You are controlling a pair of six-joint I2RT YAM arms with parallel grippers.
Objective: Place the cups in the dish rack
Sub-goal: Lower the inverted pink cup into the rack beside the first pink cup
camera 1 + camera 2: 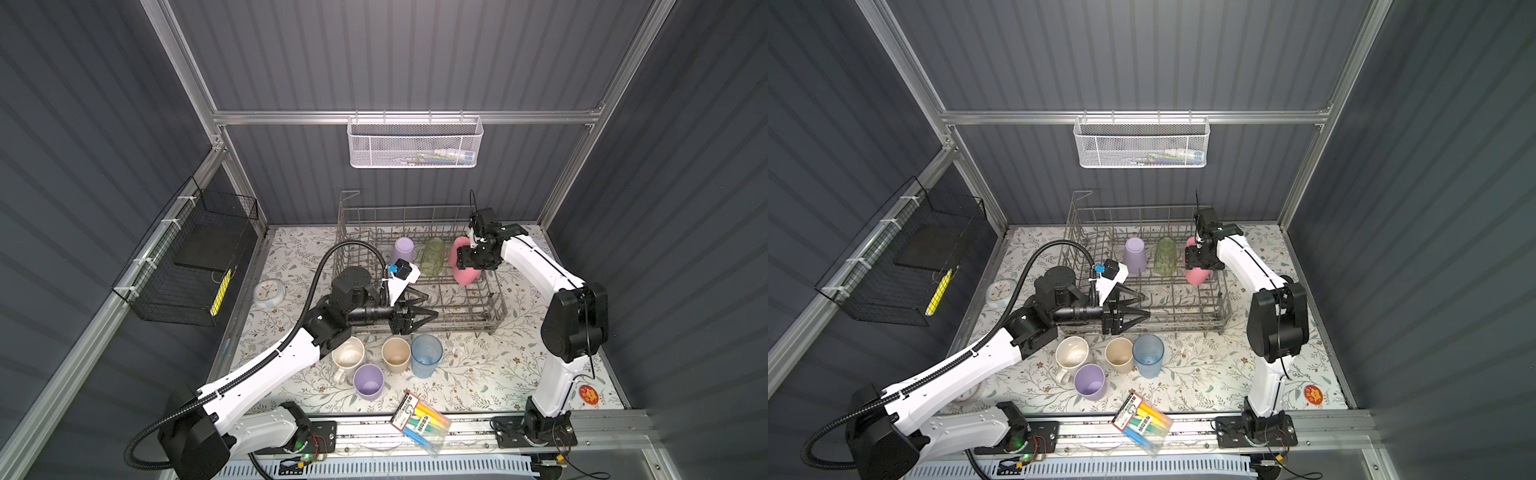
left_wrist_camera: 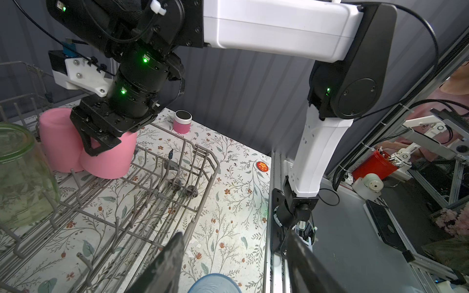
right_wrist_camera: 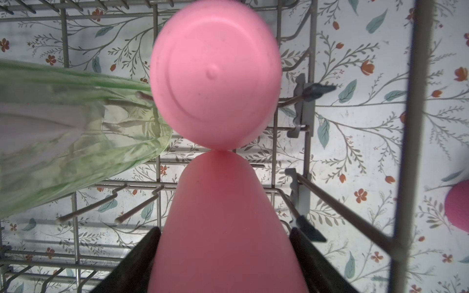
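The blue cup's near-side rim (image 1: 429, 362) (image 2: 238, 288) faces the pack of markers, and my left gripper needs to go down to it next and close there.
In the grey wire dish rack (image 1: 494, 316) stand a lilac cup (image 1: 402, 249), a green tumbler (image 1: 432, 257) and a pink cup (image 3: 215, 76), base up. My right gripper (image 3: 224, 230) is shut on a second pink cup (image 2: 111, 157) that touches the first inside the rack. Over the rack's front rim, my left gripper (image 1: 430, 306) hangs open and empty, above the blue cup (image 1: 426, 355). Left of the blue cup on the table stand a beige cup (image 1: 396, 353), a cream mug (image 1: 348, 353) and another lilac cup (image 1: 368, 381).
A clear pack of markers (image 1: 419, 419) lies on the table's front edge. On the back wall hangs a white mesh basket (image 1: 415, 143), on the left wall a black wire basket (image 1: 187, 266). A small pink jar (image 2: 182, 121) stands beyond the rack.
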